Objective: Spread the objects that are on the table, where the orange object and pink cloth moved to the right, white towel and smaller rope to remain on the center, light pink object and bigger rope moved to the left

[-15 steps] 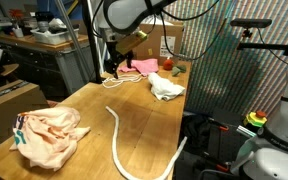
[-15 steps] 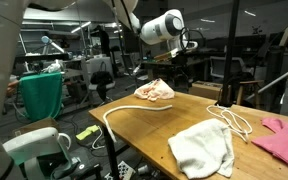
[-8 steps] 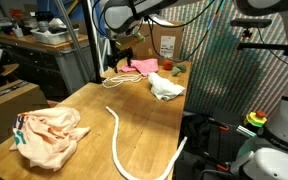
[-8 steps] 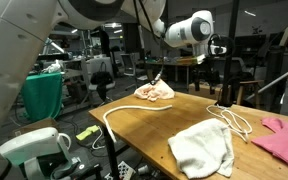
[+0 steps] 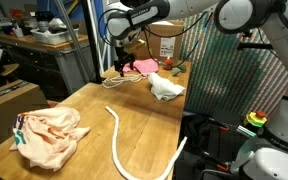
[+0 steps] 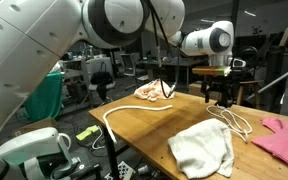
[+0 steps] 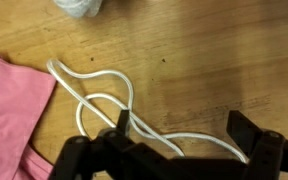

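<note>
I should close my gripper on the crossing strands [image 5: 130, 78] [image 7: 134, 117] of the smaller rope, next to its loops near the pink cloth.
The smaller white rope [image 7: 104, 105] lies looped on the wooden table, and my gripper [image 7: 184, 135] hangs open over it with one finger at the loops. In both exterior views the gripper [image 5: 122, 66] [image 6: 219, 95] is above the smaller rope [image 5: 112, 79] [image 6: 235, 121]. The pink cloth [image 5: 141, 67] [image 6: 284, 140] [image 7: 9, 110] lies right beside the rope. The orange object [image 5: 167, 66] sits near it. The white towel [image 5: 166, 87] [image 6: 204, 148] lies mid-table. The bigger rope [image 5: 118, 140] [image 6: 134, 110] and the light pink object [image 5: 46, 135] [image 6: 154, 92] are at the other end.
The wooden table [image 5: 84, 100] has edges close to the bigger rope, which hangs over one side. A cardboard box [image 5: 169, 42] stands behind the pink cloth. A metal pole [image 5: 79, 45] and cluttered benches surround the table.
The arm has swung along the table away from the light pink object and come down over the smaller rope next to the pink cloth. The objects have not moved.
</note>
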